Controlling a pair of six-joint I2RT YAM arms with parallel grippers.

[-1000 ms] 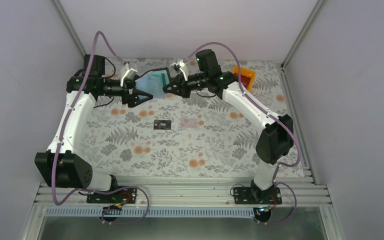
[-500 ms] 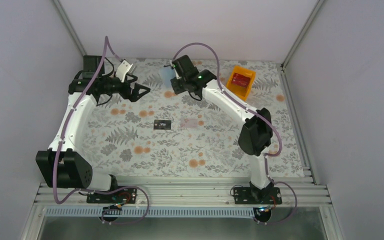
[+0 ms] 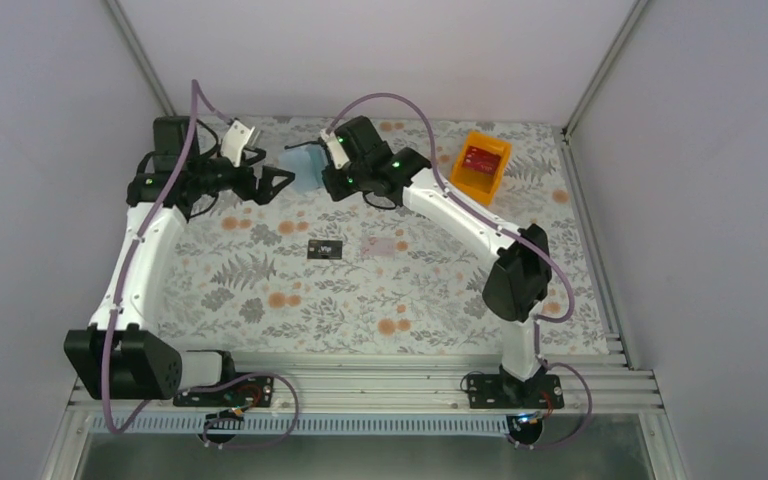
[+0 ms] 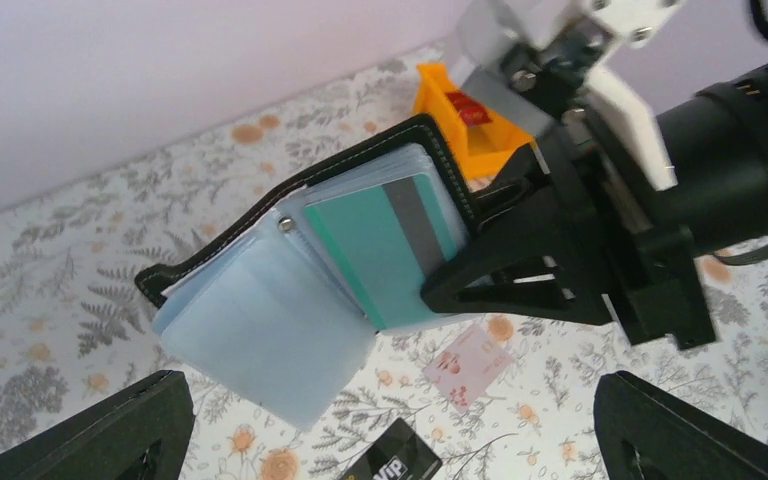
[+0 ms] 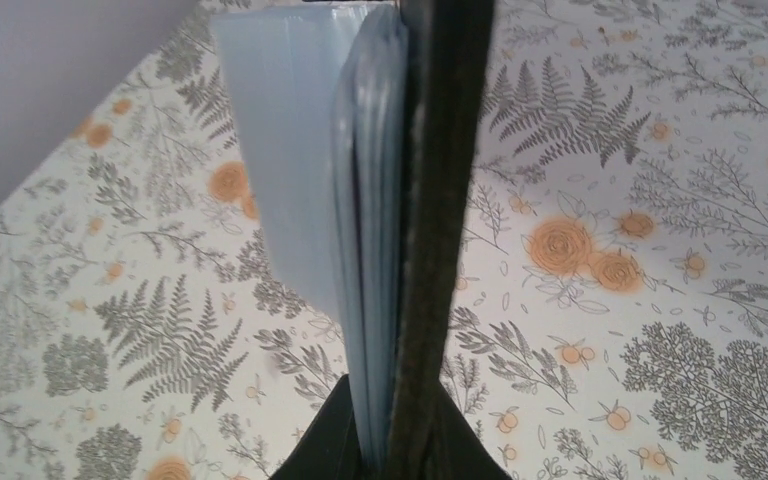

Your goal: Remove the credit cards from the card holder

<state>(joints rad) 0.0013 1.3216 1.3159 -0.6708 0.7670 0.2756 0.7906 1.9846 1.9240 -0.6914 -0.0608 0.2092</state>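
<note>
The broad side of the teal-green card faces my open left gripper, so next I tilt my left gripper level with the card and pinch the card's edge by the card holder's snap (image 4: 363, 308).
My right gripper (image 3: 328, 178) is shut on the black card holder (image 3: 305, 165) and holds it above the back of the table. In the right wrist view the holder (image 5: 445, 200) stands edge-on, clamped between my fingers (image 5: 345, 440). The left wrist view shows the holder (image 4: 260, 320) open, with bluish clear sleeves and the teal-green card (image 4: 380, 250) in one sleeve. My left gripper (image 3: 280, 183) is open and empty, just left of the holder. The black card (image 3: 325, 249) and the pale pink card (image 3: 385, 244) lie on the table. The blue card is not visible.
An orange bin (image 3: 485, 165) holding a red card stands at the back right. The table has a floral cloth (image 3: 290, 300). Grey walls close the back and both sides.
My right gripper has swung left with the card holder, turning it. My left gripper has drawn back from the holder to the left and stays open.
</note>
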